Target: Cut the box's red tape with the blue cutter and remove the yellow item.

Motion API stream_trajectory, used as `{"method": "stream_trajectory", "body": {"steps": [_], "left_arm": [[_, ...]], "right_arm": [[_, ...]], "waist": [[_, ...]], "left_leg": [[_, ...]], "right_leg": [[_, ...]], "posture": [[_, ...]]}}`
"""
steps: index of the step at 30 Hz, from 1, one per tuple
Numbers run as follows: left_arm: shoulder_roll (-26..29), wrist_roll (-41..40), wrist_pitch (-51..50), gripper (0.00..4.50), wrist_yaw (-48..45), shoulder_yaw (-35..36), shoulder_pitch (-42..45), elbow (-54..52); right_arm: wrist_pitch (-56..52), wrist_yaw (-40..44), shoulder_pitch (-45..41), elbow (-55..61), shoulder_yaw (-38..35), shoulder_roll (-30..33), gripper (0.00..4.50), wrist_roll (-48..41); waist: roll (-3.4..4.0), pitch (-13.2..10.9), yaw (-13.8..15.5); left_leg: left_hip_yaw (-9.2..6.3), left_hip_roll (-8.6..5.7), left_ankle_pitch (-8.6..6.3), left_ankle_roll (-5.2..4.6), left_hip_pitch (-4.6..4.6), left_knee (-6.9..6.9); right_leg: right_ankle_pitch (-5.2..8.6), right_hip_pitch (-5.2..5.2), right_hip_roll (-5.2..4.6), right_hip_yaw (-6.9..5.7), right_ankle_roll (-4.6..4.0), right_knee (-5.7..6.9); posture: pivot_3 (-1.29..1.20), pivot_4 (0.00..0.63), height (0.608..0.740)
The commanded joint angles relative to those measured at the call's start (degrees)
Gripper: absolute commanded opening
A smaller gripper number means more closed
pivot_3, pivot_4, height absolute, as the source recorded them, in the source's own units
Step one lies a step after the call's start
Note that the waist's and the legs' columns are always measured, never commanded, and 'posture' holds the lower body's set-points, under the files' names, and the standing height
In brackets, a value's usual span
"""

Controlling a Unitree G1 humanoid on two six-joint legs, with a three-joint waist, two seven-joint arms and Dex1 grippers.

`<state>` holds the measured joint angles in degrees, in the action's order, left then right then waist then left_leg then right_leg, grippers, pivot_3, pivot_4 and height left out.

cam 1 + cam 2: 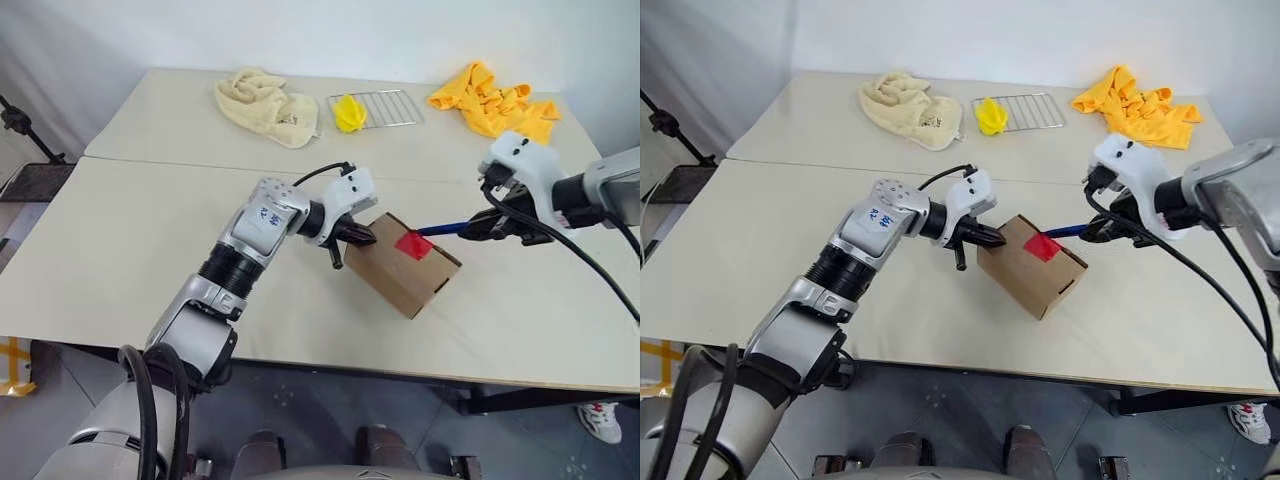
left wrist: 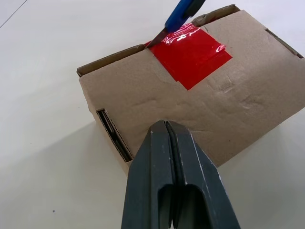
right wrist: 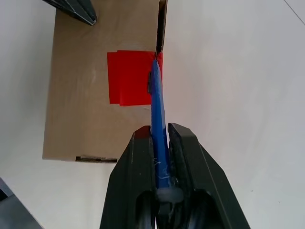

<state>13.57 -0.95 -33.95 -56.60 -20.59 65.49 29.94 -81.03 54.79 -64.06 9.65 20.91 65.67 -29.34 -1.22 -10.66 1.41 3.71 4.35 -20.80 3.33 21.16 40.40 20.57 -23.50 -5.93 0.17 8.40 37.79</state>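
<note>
I will use my right gripper to set the blue cutter down on the bare table (image 1: 527, 285) next to the box, away from my left gripper.
The brown cardboard box (image 1: 405, 268) lies slantwise on the table with its lid down and the red tape (image 1: 412, 245) across the lid's edge. My right gripper (image 3: 161, 130) is shut on the blue cutter (image 3: 157, 95), whose thin tip rests at the tape's edge by the lid seam. My left gripper (image 2: 165, 123) is shut, empty, with its tip on top of the box's lid, near a slot (image 2: 114, 136) in the side. A yellow item is on the wire rack; the box's inside cannot be seen.
At the table's far side lie a cream towel (image 1: 265, 105), a wire rack (image 1: 385, 106) with a small yellow lump (image 1: 349, 112) on it, and an orange-yellow cloth (image 1: 495, 103). A seam (image 1: 180, 163) runs across the tabletop behind the box.
</note>
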Motion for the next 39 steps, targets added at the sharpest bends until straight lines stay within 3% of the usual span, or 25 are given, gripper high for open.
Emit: {"method": "stream_trajectory", "body": {"steps": [1,15,23,30,35,39], "left_arm": [[-0.18,2.72,-2.35,0.00,1.19,-2.22,-1.42,3.37],[-0.60,2.85,-3.28,0.00,2.27,-1.88,-0.91,4.58],[-0.90,3.13,-2.38,0.00,2.44,-1.73,-0.42,6.21],[-1.04,3.37,-1.27,0.00,1.96,-2.24,-0.24,7.30],[-1.28,3.53,-0.51,0.00,1.62,-2.45,0.08,8.39],[-1.56,3.77,0.24,0.00,1.09,-2.84,0.44,9.16]], "right_arm": [[0.93,2.06,-1.50,0.11,0.74,1.47,0.16,1.21],[4.22,12.17,-2.28,1.52,5.25,8.33,0.16,5.04],[6.69,17.15,-0.08,2.68,3.09,14.19,0.16,6.92],[5.59,16.63,-0.31,-0.06,-5.27,16.39,0.16,5.63],[2.98,15.61,3.36,0.79,-15.81,18.25,0.16,1.73],[-0.67,10.35,11.98,1.26,-30.62,17.04,0.16,1.64]], "waist": [[0.00,0.00,0.00],[0.00,0.00,0.08],[0.00,0.00,0.06],[0.00,0.00,0.06],[0.00,0.00,0.10],[0.00,0.00,0.14]], "left_leg": [[0.00,0.00,0.00,0.00,0.00,0.00],[0.00,0.00,-0.01,-0.01,0.01,0.07],[0.00,0.00,-0.02,-0.04,0.02,0.16],[0.00,0.00,-0.02,-0.08,0.04,0.27],[0.00,0.00,-0.02,-0.09,0.02,0.27],[0.01,0.01,-0.01,-0.12,0.02,0.29]], "right_leg": [[0.00,0.00,0.00,0.00,0.00,0.00],[-0.03,0.03,0.00,0.00,0.02,-0.02],[-0.07,0.07,0.00,0.01,0.02,-0.04],[-0.24,0.09,0.01,0.05,0.03,-0.07],[-0.26,0.13,0.02,0.06,0.03,-0.11],[-0.36,0.16,0.04,0.08,0.01,-0.18]], "posture": [[0.00,0.150,0.740],[0.00,0.150,0.740],[0.00,0.150,0.740],[0.00,0.150,0.740],[0.00,0.150,0.740],[0.00,0.150,0.740]]}}
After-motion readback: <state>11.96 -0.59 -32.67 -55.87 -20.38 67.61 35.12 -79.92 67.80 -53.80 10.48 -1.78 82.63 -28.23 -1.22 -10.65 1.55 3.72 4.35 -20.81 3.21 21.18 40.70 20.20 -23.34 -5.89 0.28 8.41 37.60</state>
